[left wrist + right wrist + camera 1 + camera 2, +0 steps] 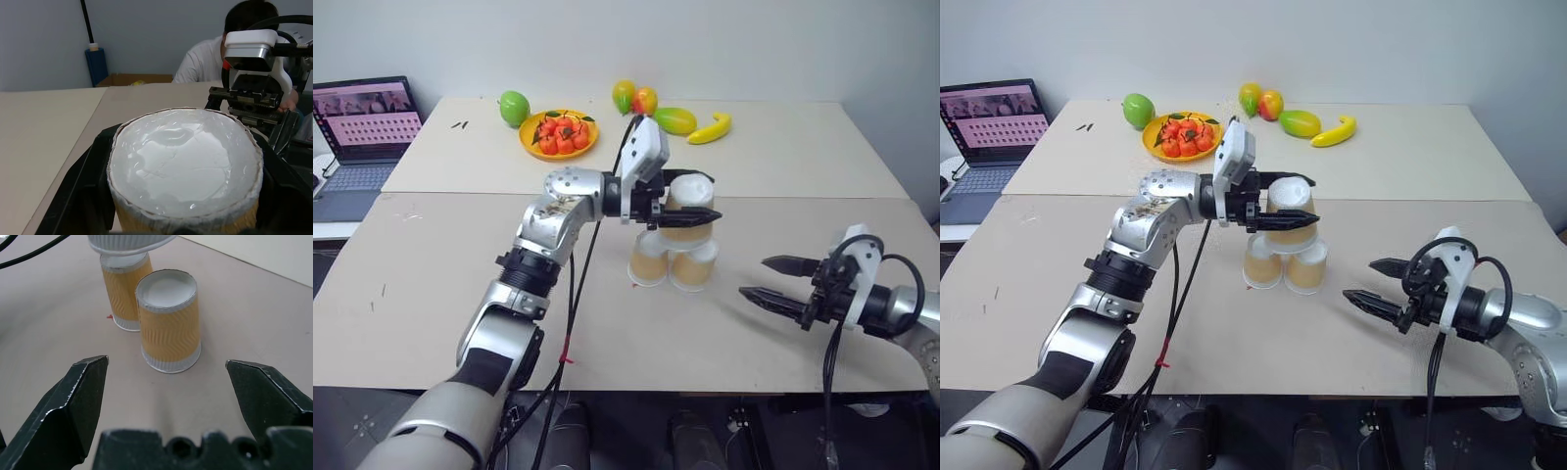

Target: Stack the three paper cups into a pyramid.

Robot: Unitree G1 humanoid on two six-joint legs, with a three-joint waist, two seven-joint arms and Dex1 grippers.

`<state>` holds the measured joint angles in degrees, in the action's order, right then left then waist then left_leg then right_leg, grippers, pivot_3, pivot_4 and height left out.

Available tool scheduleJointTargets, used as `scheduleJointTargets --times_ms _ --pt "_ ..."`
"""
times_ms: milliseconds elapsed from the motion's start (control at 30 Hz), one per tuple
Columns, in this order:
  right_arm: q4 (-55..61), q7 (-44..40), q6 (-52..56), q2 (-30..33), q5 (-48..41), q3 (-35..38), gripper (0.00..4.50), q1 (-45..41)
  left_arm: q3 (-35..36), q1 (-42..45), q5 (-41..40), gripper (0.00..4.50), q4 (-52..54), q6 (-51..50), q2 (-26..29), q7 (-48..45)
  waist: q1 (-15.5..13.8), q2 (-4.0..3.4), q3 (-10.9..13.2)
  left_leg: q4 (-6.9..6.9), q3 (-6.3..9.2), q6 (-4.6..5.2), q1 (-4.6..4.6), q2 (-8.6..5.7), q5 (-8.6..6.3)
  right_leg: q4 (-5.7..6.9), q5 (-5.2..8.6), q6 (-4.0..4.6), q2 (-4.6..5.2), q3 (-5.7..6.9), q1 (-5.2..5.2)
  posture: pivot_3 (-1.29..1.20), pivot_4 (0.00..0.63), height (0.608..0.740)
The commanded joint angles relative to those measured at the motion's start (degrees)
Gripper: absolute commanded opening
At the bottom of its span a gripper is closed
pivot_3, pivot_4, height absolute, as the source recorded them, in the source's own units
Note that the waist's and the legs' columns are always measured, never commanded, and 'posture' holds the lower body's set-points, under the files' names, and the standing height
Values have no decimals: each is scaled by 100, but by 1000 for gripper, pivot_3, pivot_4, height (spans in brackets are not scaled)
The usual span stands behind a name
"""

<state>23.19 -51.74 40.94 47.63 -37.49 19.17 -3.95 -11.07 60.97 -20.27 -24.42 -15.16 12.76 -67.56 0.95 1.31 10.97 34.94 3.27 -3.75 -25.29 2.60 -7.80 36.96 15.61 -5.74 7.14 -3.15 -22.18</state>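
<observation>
Next, my left gripper lets go of the third paper cup across the tops of the two lower paper cups (678,252).
Two tan ribbed paper cups (648,259) (693,266) stand upside down, side by side, at the table's middle. The third paper cup (688,227), also base up, sits just over the gap between them, forming the pyramid; whether it rests on them I cannot tell. My left gripper (700,196) is shut on it from the left, and its white base (183,161) shows between the black fingers (73,196). My right gripper (754,277) hovers open to the right of the cups, pointing at them, with the nearer lower cup (169,325) ahead of it.
On the far table are an orange plate (530,147) of red fruit, a green apple (514,108), mangoes (675,120) and a banana (710,128). A laptop (362,137) stands at the far left. A person (205,58) sits beyond the table's right side.
</observation>
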Motion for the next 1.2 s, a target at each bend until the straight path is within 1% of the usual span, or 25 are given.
scheduleJointTargets --times_ms 33,267,433,633,967,1033,1067,1100,1133,1200 --pt "338 160 55 -70 -210 67 4500 25 50 210 71 3049 -80 212 -55 -152 -1 0 0 0 0 0 0 0 0 0 0 0 0 0 0 0 150 732" --pt "429 254 52 -100 -239 65 4500 142 48 204 189 3049 -231 326 -57 -339 -12 0 0 0 1 0 -1 0 0 -1 0 0 0 0 0 0 150 732" --pt "411 281 54 -71 -262 52 4500 90 2 190 468 3049 -734 783 -24 -487 -4 0 0 0 1 0 0 0 0 0 0 0 0 0 0 0 150 732" --pt "415 282 48 -17 -238 120 4500 147 17 197 554 3049 -836 1058 -107 -606 -13 0 0 -1 1 1 -3 0 0 -2 0 0 0 0 0 0 150 732" --pt "459 340 94 45 -280 199 4500 167 69 226 585 3049 -1012 1176 -238 -615 -12 0 0 0 1 1 -3 0 0 0 0 0 0 0 0 0 150 732" --pt "464 353 98 63 -290 213 4500 171 75 215 576 3709 -1003 1172 -260 -604 -12 0 0 -1 1 1 -2 0 0 0 0 -1 0 0 -1 0 150 732" --pt "471 363 99 73 -299 223 4500 181 76 208 568 3866 -992 1164 -267 -609 -11 0 0 0 2 1 -2 0 0 0 0 0 0 0 -1 0 150 732" --pt "464 368 97 84 -306 222 4500 184 81 221 564 4268 -999 1162 -287 -592 -11 0 0 0 1 1 -2 0 0 0 0 0 0 0 -1 0 150 732" --pt "462 370 92 93 -309 218 4500 189 82 229 564 4460 -1001 1165 -299 -586 -12 0 0 1 2 1 -2 0 0 1 0 0 0 0 0 0 150 732" --pt "457 379 88 99 -312 210 4500 185 85 233 566 4460 -993 1170 -306 -582 -13 0 0 1 2 1 -2 0 0 1 0 0 0 0 0 0 150 732"
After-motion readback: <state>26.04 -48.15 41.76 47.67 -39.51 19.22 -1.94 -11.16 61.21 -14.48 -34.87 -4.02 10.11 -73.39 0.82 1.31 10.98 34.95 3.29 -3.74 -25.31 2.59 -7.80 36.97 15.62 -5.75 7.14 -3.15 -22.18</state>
